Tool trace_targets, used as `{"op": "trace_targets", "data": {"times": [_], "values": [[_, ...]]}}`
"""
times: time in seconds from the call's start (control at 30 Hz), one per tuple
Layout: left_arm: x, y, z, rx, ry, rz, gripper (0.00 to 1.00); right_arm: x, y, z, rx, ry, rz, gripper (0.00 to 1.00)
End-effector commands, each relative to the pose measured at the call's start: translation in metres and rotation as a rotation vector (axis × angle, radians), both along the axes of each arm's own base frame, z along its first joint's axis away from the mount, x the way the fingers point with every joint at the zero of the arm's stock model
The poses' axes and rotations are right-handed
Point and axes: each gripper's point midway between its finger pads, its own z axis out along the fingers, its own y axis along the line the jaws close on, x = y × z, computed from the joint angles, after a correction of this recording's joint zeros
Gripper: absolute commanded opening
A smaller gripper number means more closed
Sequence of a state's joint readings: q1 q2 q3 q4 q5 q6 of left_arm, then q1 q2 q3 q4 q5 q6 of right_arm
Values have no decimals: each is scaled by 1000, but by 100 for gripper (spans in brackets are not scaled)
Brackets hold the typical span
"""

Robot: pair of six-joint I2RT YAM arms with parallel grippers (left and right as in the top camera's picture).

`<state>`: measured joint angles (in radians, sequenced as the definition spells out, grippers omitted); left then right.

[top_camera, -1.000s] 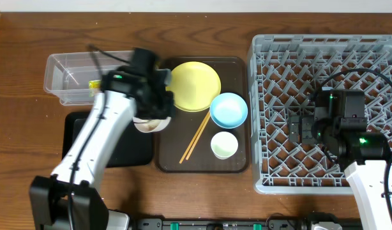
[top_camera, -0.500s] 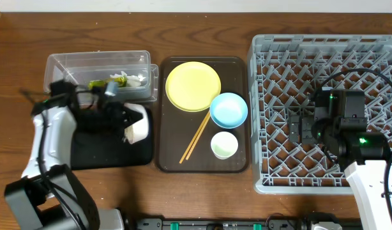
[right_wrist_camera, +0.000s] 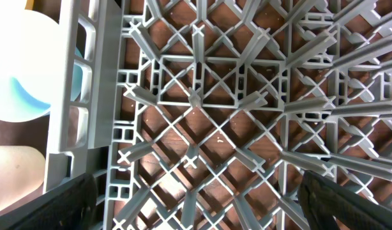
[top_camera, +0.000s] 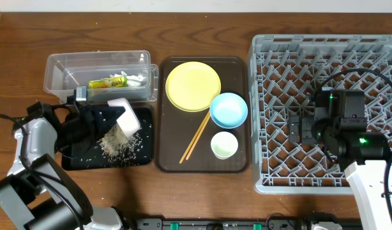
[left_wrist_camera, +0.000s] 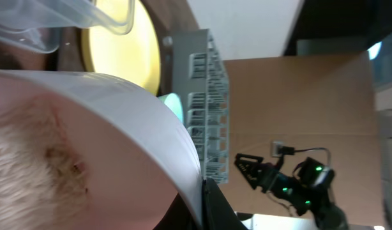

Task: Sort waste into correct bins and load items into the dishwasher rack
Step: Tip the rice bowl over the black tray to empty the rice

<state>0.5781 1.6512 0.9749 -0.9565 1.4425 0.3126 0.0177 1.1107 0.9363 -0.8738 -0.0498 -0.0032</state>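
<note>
Next, my left gripper lets go of the white bowl on the brown tray [top_camera: 175,133], between chopsticks and black tray.
My left gripper [top_camera: 112,119] is shut on the rim of the white bowl [top_camera: 124,118] and holds it tipped on its side over the black tray [top_camera: 142,158]. Loose rice [top_camera: 117,143] lies scattered on that tray. In the left wrist view the bowl's inside [left_wrist_camera: 87,147] fills the lower left of the frame, with rice residue [left_wrist_camera: 23,166]. The clear tub [top_camera: 62,69] holds the yellow-green wrapper [top_camera: 108,82] and white tissue [top_camera: 137,78]. The yellow plate [top_camera: 193,86], light blue bowl [top_camera: 228,109], white cup [top_camera: 224,145] and chopsticks [top_camera: 195,137] lie on the brown tray [top_camera: 164,163]. My right gripper [top_camera: 297,130] is open and empty over the grey rack [top_camera: 375,64].
The right wrist view looks down on the rack lattice [right_wrist_camera: 234,115] near its left wall, with the blue bowl [right_wrist_camera: 30,102] and cup [right_wrist_camera: 17,169] just outside. The tub and the black tray sit close together left of the brown tray.
My left arm carried the white bowl from the brown tray's left edge out over the black tray and tipped it. Rice has spilled onto the black tray. The right arm has not moved.
</note>
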Motion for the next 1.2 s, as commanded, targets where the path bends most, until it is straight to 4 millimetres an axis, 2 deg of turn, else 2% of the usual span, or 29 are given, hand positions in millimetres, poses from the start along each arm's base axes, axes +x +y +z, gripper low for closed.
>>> {"op": "trace_targets", "data": {"times": [0.0,0.33,0.7,0.8,0.97,1.1,1.17], "values": [[4,1,14,-106,-52,23,6,3,2,7,13,-16,-8,99],[4,3,16,-177,37,45,6,3,2,7,12,-14,-8,99],[4,19,16,-354,298,131,6,3,2,7,12,-13,-8,99],[4,27,16,-335,261,150,6,3,2,7,12,-13,-8,99],[8,33,12,-99,-59,117,6,3,2,7,12,-13,-8,99],[8,33,12,-73,-96,109,6,3,2,7,12,-13,-8,99],[8,33,12,-124,-17,121,6,3,2,7,12,-13,-8,99]]}}
